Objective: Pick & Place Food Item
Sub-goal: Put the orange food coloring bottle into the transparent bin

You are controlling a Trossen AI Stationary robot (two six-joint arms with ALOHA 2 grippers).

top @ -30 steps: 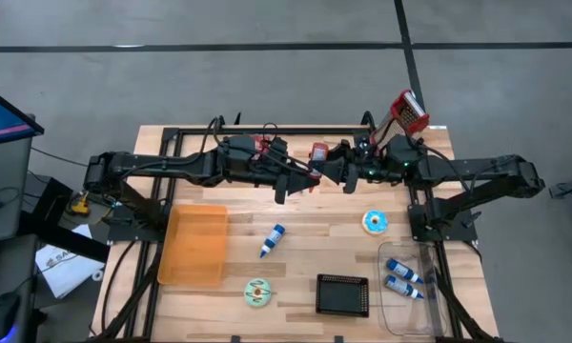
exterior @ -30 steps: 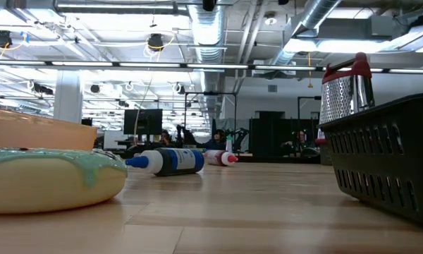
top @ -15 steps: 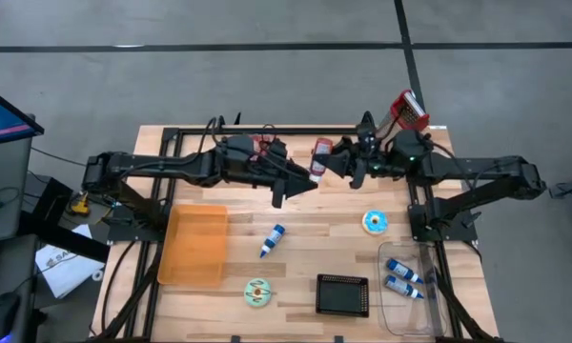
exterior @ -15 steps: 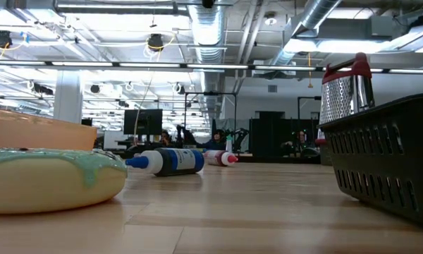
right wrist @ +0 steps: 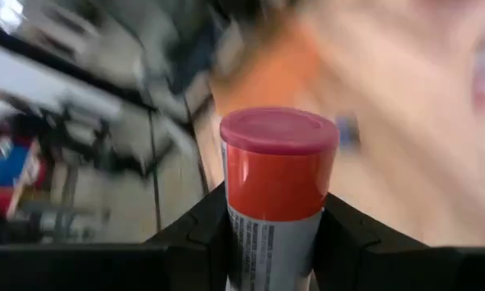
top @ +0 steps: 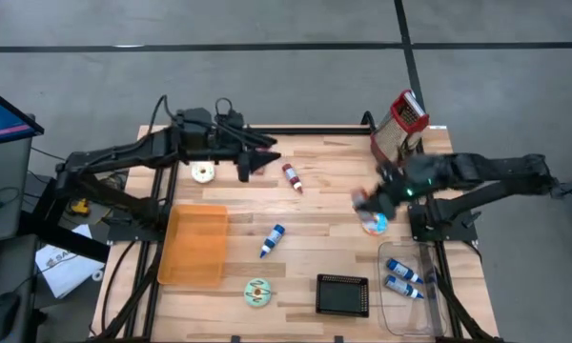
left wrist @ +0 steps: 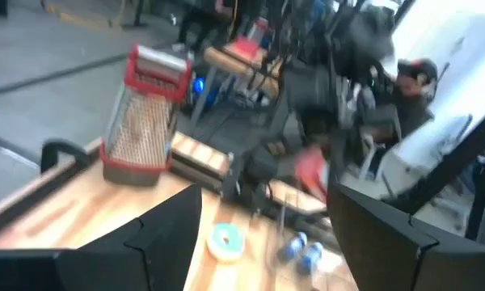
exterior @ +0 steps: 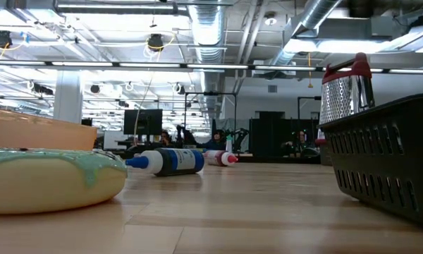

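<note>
Next, my right gripper puts the orange bottle down in the clear bin, just on the near side of the blue bottles (top: 398, 304).
My right gripper (top: 364, 200) is shut on an orange bottle with a red base (right wrist: 276, 162), held above the table just far of a blue-frosted donut (top: 375, 225). My left gripper (top: 257, 157) is open and empty at the far left, beside a white donut (top: 203, 172) that lies flat on the table. A red-and-white bottle (top: 292, 176) and a blue bottle (top: 273, 240) lie on their sides mid-table. A green-frosted donut (top: 257, 292) lies flat near the front edge. My right gripper pinches the orange bottle's white label between its two fingers. The orange bottom part and the red base (right wrist: 279, 129) stick out past the fingertips. The orange bottle is lifted clear of the table.
An orange tray (top: 193, 246) lies at the near left and a black basket (top: 342, 295) at the near middle. A clear bin (top: 429, 314) holding two blue bottles is at the near right. A metal grater (top: 405, 116) stands at the far right corner.
My right gripper has carried the orange bottle from the far middle toward the table's near right, to above the blue-frosted donut. My left gripper has drawn back toward the table's far left, uncovering the white donut and the red-and-white bottle.
</note>
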